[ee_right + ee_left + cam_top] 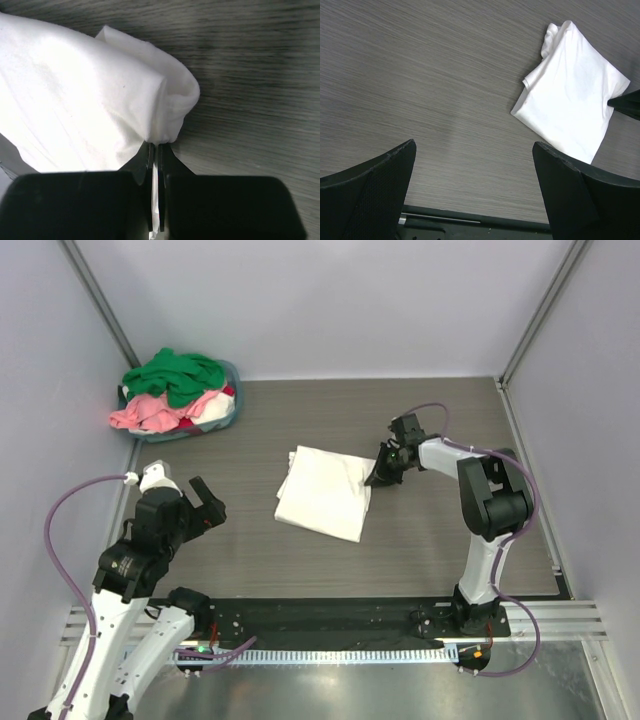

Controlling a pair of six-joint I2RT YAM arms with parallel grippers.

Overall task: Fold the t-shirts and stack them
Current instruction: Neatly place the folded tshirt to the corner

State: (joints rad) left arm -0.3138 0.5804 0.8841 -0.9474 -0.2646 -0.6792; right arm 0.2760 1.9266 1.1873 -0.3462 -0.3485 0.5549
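Observation:
The robot's right gripper needs to release the white t-shirt in the back corner of the table point(467, 406) across from the basket.
A folded white t-shirt point(325, 492) lies in the middle of the table; it also shows in the left wrist view point(570, 87) and the right wrist view point(85, 95). My right gripper point(381, 474) is at its right edge, shut on a fold of the white cloth point(156, 145). My left gripper point(197, 502) is open and empty above bare table to the left of the shirt point(472, 165). Green point(178, 374), pink point(150, 413) and red t-shirts lie heaped in the basket at the back left.
The blue-grey round basket point(233, 412) stands in the back left corner against the wall. Walls close in the table on the left, back and right. A black rail point(330, 618) runs along the near edge by the arm bases.

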